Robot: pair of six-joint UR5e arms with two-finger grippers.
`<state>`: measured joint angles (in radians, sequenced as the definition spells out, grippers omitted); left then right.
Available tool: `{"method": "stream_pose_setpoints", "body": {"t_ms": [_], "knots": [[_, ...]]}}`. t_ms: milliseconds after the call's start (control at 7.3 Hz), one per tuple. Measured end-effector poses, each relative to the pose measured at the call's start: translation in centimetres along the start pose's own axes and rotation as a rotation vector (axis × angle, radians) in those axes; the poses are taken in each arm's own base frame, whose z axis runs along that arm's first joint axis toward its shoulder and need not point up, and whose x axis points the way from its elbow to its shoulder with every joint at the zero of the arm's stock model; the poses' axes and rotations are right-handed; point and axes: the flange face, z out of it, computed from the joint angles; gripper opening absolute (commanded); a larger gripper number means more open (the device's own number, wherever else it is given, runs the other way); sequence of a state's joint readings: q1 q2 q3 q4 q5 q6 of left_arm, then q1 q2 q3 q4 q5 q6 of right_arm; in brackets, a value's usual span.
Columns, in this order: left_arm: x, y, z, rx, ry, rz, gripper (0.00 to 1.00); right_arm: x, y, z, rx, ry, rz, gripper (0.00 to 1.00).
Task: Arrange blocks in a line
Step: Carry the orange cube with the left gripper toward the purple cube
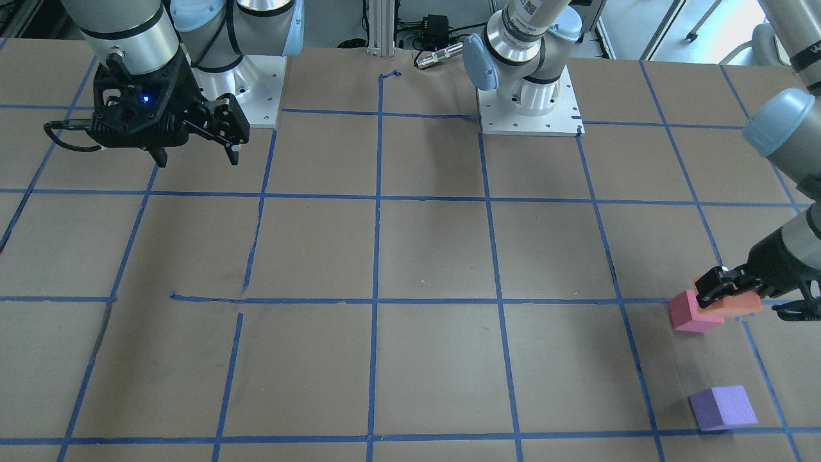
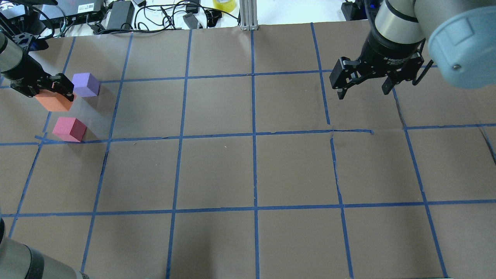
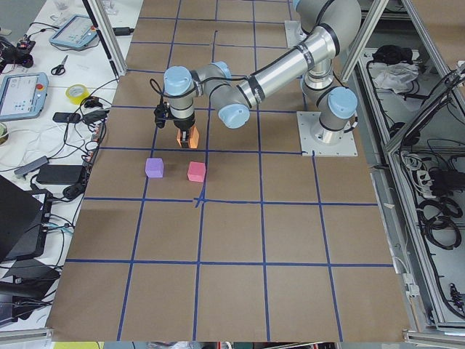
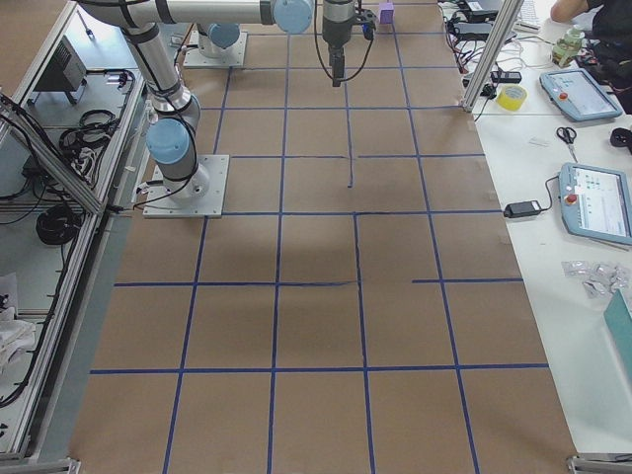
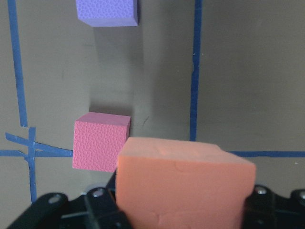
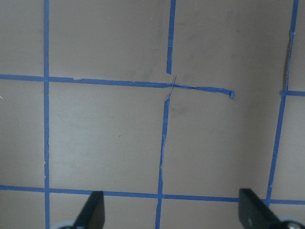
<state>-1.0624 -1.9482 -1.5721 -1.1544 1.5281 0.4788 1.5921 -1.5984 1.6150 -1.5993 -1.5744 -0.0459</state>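
Next, I release the orange block with my left gripper on the table [image 1: 705, 353] [image 5: 112, 72] between the pinkish-red block and the purple block.
My left gripper [image 2: 54, 92] is shut on the orange block [image 2: 54, 102] and holds it low over the table at the far left. In the left wrist view the orange block [image 5: 183, 183] fills the space between the fingers. The pinkish-red block [image 2: 69, 129] lies on the table just nearer to the robot's side. The purple block [image 2: 86, 84] lies beyond the gripper, farther from the robot's side. All three also show in the front view: orange [image 1: 737, 307], pinkish-red [image 1: 691, 313], purple [image 1: 723, 407]. My right gripper [image 2: 364, 91] is open and empty, hovering far to the right.
Blue tape lines form a grid on the brown table [image 2: 252, 170]. Cables, power bricks and a yellow tape roll [image 2: 224, 4] lie beyond the far edge. The two arm bases [image 1: 529, 106] stand at the robot's side of the table.
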Motion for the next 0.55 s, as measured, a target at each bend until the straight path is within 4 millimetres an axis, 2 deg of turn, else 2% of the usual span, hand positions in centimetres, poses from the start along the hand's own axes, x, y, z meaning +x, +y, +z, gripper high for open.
{"method": "stream_pose_setpoints", "body": {"t_ms": [548], "knots": [[-1.9,-2.1,6.0,0.028,-0.014,-0.004,0.0,0.0,0.0,0.0,0.001,0.0,-0.002,1.0]]}}
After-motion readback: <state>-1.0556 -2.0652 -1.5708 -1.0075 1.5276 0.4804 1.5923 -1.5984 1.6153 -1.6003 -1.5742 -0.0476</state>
